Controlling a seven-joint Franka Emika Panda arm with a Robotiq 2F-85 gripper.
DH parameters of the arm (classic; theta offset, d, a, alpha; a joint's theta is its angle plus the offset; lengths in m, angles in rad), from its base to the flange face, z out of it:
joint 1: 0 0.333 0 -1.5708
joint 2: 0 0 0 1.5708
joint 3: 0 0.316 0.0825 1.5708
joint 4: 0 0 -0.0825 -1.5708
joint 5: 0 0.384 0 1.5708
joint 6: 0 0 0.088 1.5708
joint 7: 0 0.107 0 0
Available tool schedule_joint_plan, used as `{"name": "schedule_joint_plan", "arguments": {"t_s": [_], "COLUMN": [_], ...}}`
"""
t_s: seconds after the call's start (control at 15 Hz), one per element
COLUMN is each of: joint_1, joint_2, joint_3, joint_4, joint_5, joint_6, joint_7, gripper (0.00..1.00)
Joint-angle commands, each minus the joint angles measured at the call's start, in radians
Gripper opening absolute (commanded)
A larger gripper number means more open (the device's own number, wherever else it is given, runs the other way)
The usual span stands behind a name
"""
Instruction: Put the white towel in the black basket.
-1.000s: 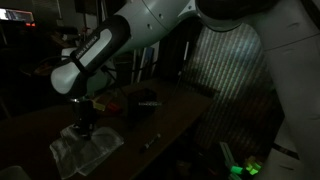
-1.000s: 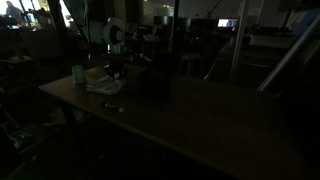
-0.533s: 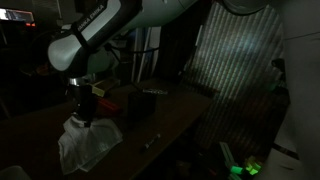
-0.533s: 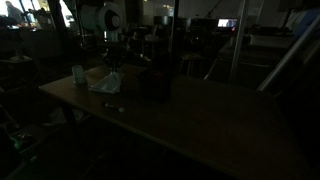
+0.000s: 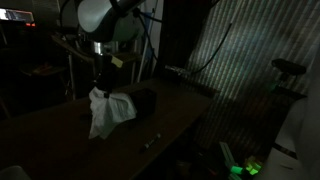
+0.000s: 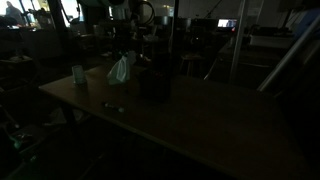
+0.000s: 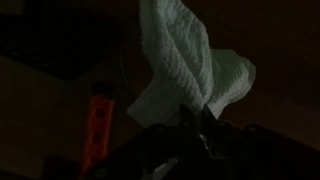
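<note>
My gripper is going to the inside of the open top of the black basket (image 5: pixel 136 100) (image 7: pixel 62 38), behind the small dark object. It will let go of the white towel there.
The scene is very dark. The white towel (image 5: pixel 107 110) hangs in the air from my gripper (image 5: pixel 100 84), which is shut on its top. It also shows in an exterior view (image 6: pixel 119 70), lifted above the table just beside the black basket (image 6: pixel 153 80). The black basket (image 5: pixel 143 103) stands on the table right next to the hanging towel. In the wrist view the towel (image 7: pixel 185 65) fills the middle, pinched by my gripper (image 7: pixel 197 118) at its lower end.
A small cup (image 6: pixel 78 74) stands on the wooden table (image 6: pixel 190 120) near its far corner. A small dark object (image 6: pixel 113 107) lies on the table in front of the basket. An orange tool (image 7: pixel 97 130) lies below in the wrist view.
My gripper has lifted the towel off the table and carried it up and toward the black basket. The arm has risen.
</note>
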Motion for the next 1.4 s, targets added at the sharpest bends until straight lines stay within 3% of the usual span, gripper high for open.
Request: {"name": "schedule_joint_plan", "arguments": {"t_s": [0.0, 0.6, 1.0, 1.33], "joint_1": [-0.029, -0.108, -0.106, -0.089], "joint_2": [-0.13, -0.028, 0.088, 0.085], "joint_3": [-0.056, -0.16, -0.168, -0.161], "joint_4": [-0.05, 0.081, 0.11, 0.061], "joint_5": [-0.051, -0.244, -0.243, -0.233], "joint_6": [-0.024, -0.021, -0.012, -0.047], "joint_7": [0.075, 0.176, 0.179, 0.185], "gripper": [0.03, 0.03, 0.03, 0.03]}}
